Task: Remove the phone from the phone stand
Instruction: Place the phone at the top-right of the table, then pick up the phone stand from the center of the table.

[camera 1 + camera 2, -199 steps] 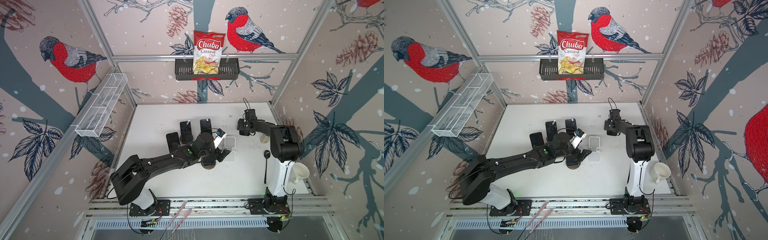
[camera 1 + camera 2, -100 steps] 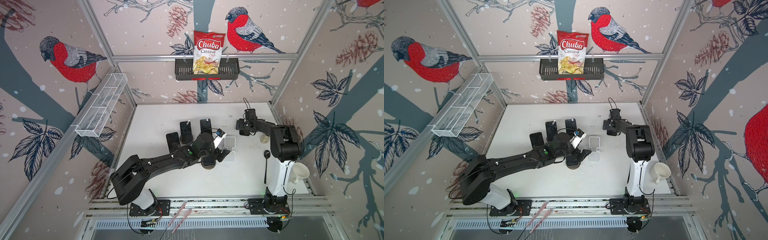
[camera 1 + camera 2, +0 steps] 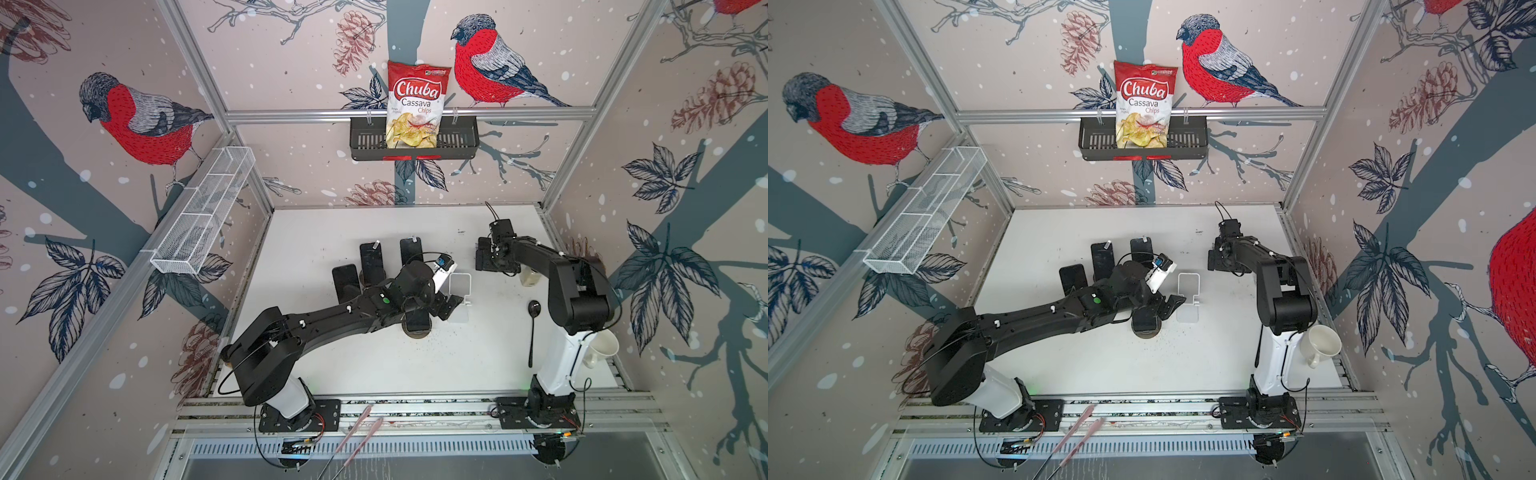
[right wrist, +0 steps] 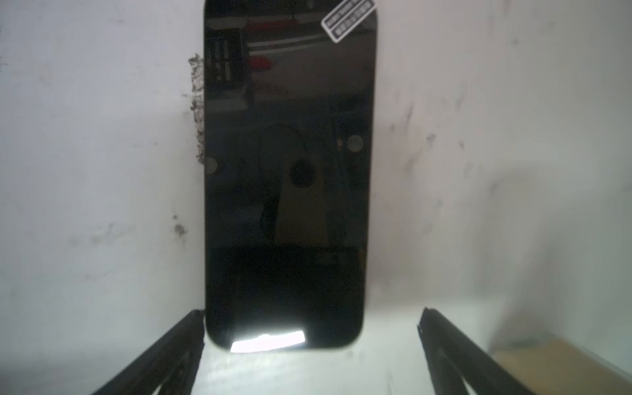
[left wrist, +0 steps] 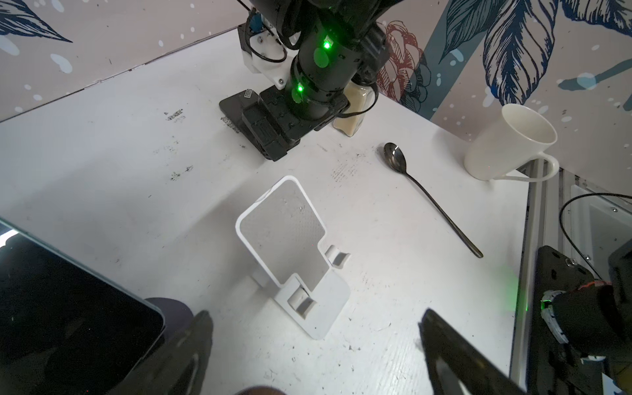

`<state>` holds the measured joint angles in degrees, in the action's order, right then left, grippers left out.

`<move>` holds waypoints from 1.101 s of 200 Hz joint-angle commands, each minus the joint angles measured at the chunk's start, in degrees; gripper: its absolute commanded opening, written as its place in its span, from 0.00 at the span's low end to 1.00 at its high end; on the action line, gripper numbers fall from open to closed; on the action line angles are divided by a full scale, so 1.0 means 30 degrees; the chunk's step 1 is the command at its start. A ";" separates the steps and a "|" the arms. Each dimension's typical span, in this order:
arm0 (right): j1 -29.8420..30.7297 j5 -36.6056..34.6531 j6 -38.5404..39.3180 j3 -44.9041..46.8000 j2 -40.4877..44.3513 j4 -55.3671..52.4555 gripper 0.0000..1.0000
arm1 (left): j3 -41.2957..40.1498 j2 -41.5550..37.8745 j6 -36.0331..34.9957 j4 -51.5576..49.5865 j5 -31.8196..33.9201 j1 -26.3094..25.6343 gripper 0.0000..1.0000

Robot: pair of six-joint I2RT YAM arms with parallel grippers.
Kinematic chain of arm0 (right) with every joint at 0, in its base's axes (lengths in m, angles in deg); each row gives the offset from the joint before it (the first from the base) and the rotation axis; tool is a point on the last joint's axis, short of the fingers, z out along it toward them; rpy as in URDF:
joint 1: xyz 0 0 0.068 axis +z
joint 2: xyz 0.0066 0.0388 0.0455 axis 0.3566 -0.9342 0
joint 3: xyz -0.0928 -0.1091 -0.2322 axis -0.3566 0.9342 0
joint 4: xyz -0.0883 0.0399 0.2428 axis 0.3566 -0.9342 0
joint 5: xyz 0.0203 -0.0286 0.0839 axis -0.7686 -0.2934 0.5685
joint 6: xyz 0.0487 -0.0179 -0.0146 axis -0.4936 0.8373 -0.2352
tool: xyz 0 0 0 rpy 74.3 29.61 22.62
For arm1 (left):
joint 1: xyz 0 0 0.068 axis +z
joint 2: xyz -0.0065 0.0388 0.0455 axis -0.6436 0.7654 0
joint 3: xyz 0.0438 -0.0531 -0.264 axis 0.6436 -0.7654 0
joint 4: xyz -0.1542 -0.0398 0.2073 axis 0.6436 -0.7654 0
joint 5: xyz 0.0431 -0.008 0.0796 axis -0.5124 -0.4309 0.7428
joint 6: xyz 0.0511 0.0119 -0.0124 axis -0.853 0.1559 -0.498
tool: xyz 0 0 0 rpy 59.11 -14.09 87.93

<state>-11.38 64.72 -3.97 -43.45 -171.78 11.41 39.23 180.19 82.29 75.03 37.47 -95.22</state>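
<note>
Next, I move my right gripper away from the black phone and close it on the upper plate point(image 3: 461, 284) of the empty white phone stand.
The black phone point(image 4: 287, 171) lies flat on the white table, screen up, with a small sticker at its far end. My right gripper point(image 4: 312, 314) is open, its fingers point(image 4: 178, 345) standing either side of the phone's near end without gripping it. In the left wrist view the phone point(image 5: 234, 102) pokes out from under that gripper. The white phone stand point(image 3: 459, 291) point(image 5: 290, 246) is empty. My left gripper point(image 5: 315, 314) point(image 3: 451, 305) hovers open just before the stand's base, holding nothing.
Three other dark phones point(image 3: 345, 282) point(image 3: 371, 257) point(image 3: 410, 249) stand behind my left arm, and another point(image 5: 68, 307) sits on a round base beside it. A black spoon point(image 3: 533, 328), a white mug point(image 3: 600, 349) and a small bottle point(image 5: 352, 109) are near the right arm.
My right gripper's jaws have spread wide, letting go of the phone on the table, and it has shifted slightly. The left arm has moved slightly to the right.
</note>
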 commanded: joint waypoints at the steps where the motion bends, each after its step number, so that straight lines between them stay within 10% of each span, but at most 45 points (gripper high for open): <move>1: 0.0165 -0.0302 -0.0472 0.0131 0.1135 -0.0867 1.00 | 0.0695 0.0390 -0.0176 -0.1128 0.0930 -0.0156 0.93; 145: 0.3327 0.2252 -0.2756 0.4887 1.1155 -0.2099 0.93 | 0.1184 -0.0810 0.1455 -0.3845 0.5275 -0.0833 0.90; 220: 0.7081 0.1838 -0.3453 0.6259 1.2039 -0.1623 0.99 | -0.0086 -0.2210 0.3986 -0.4970 0.7636 -0.0833 0.91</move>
<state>8.10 71.17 -12.75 -25.05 -135.15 5.29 39.53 174.20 90.15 61.92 56.48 -97.67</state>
